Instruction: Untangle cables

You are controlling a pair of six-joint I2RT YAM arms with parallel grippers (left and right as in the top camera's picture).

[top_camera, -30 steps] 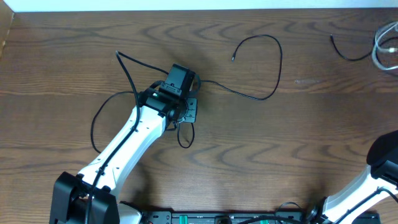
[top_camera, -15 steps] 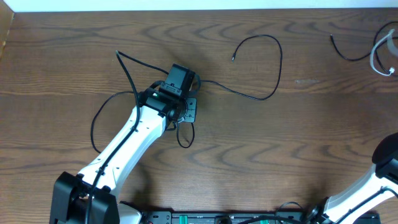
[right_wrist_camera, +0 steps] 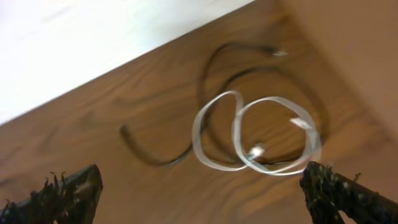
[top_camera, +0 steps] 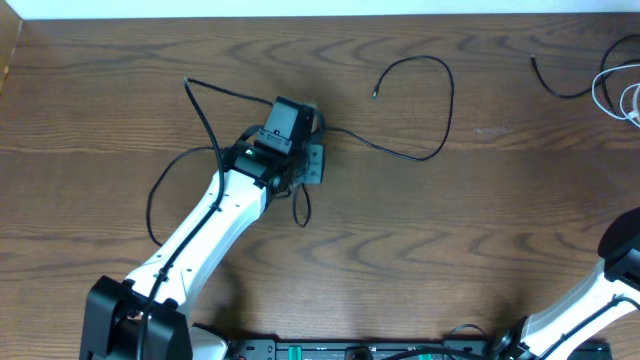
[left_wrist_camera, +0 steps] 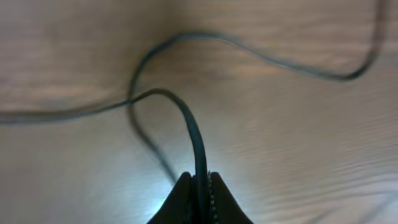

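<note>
My left gripper needs to let go of the black cable on the bare table point(top_camera: 411, 177) just below the hook's bottom bend.
A long black cable point(top_camera: 430, 150) winds across the middle of the table, from a bend beside the left point(top_camera: 187, 83) arm to a free plug end point(top_camera: 375, 95). My left gripper point(top_camera: 308, 165) is shut on this cable, and a small loop point(top_camera: 300, 210) lies just below it. In the left wrist view the black cable point(left_wrist_camera: 193, 124) runs straight into the shut fingertips point(left_wrist_camera: 200, 186). At the far right edge lies a white cable point(top_camera: 620, 90) beside a short black cable point(top_camera: 560, 88). My right gripper point(right_wrist_camera: 205, 196) stands wide open above the looped white cable point(right_wrist_camera: 249, 140) and a black cable point(right_wrist_camera: 161, 158), holding nothing.
The left arm point(top_camera: 200, 240) reaches in from the bottom left. Only the right arm's body point(top_camera: 620, 265) shows at the bottom right. The table's far edge meets a white strip point(top_camera: 320, 8). A wooden wall point(right_wrist_camera: 348, 56) rises at the right of the right wrist view.
My right gripper has opened wide and the white cable now lies loose at the right edge. The left gripper has shifted slightly up, pulling the small black loop with it.
</note>
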